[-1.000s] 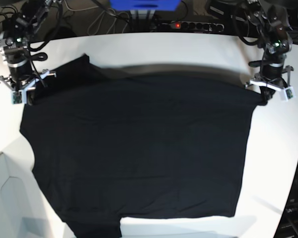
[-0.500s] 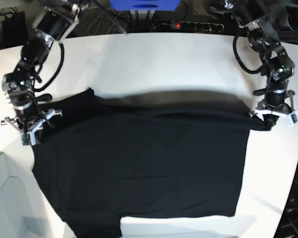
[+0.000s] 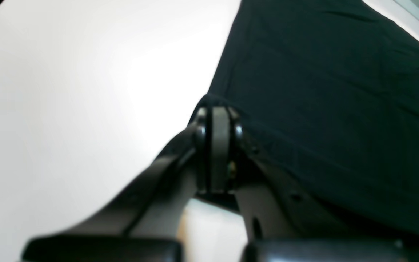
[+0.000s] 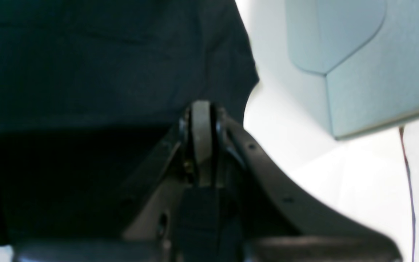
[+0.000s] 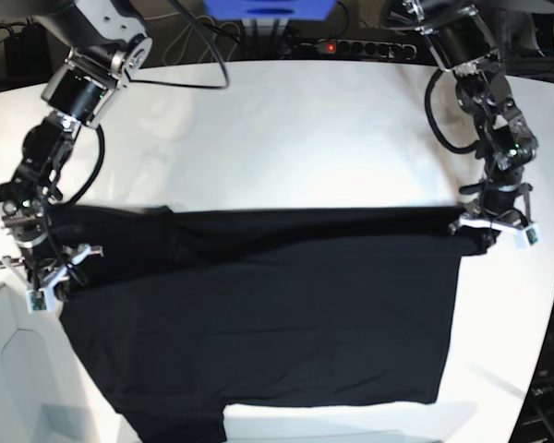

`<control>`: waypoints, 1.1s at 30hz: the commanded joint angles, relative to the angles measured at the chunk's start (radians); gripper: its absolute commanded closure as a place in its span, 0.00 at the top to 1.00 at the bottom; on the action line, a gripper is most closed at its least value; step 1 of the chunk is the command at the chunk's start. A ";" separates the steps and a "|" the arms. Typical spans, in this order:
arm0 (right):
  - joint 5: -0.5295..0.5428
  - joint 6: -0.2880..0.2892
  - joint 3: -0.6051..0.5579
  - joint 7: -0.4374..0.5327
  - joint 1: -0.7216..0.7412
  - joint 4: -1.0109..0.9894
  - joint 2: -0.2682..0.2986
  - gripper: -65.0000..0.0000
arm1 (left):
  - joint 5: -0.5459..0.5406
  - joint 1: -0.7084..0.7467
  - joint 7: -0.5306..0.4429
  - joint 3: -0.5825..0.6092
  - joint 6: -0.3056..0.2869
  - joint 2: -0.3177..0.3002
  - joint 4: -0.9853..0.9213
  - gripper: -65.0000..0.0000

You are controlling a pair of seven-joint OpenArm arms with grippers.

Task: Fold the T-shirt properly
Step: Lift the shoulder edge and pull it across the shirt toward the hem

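Next, my left gripper lets go of the black T-shirt's corner on the shirt's hem (image 5: 456, 280) (image 3: 216, 73), a little farther from my base.
The black T-shirt (image 5: 258, 305) lies on the white table (image 5: 286, 129), its far part folded forward over the rest and held between my two grippers. At the right of the base view my left gripper (image 5: 487, 233) is shut on the shirt's far right corner; the left wrist view shows that gripper (image 3: 216, 111) pinching the T-shirt (image 3: 322, 91) at its edge. On the left, my right gripper (image 5: 48, 288) is shut on the far left corner, and the right wrist view shows this gripper (image 4: 202, 107) closed over the dark T-shirt (image 4: 86, 54). No print or tag shows.
A power strip (image 5: 351, 46), a blue box (image 5: 268, 9) and cables sit behind the table's far edge. A pale grey panel (image 5: 9, 369) stands at the front left corner, also in the right wrist view as a panel (image 4: 358, 54). The shirt's near sleeve reaches the front edge.
Both grippers have moved toward the front of the table, dragging the shirt's far edge with them. More bare table now shows behind the shirt.
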 commanded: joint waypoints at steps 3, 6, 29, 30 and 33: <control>0.011 0.007 0.001 0.029 0.062 -0.028 0.014 0.00 | -0.006 -0.043 -0.022 0.006 0.004 -0.015 0.016 0.00; 0.011 0.007 -0.001 0.029 0.091 -0.070 0.014 0.00 | -0.006 -0.056 -0.022 0.003 0.004 -0.016 0.016 0.00; 0.011 0.007 -0.104 0.127 0.205 -0.300 0.074 0.00 | -0.006 -0.103 -0.022 0.005 0.004 -0.016 -0.041 0.00; 0.011 0.007 -0.104 0.127 0.205 -0.301 0.074 0.00 | -0.006 -0.105 -0.022 0.005 0.004 -0.016 -0.041 0.00; 0.011 0.007 -0.104 0.127 0.202 -0.301 0.074 0.00 | -0.006 -0.112 -0.022 0.005 0.002 -0.016 -0.041 0.00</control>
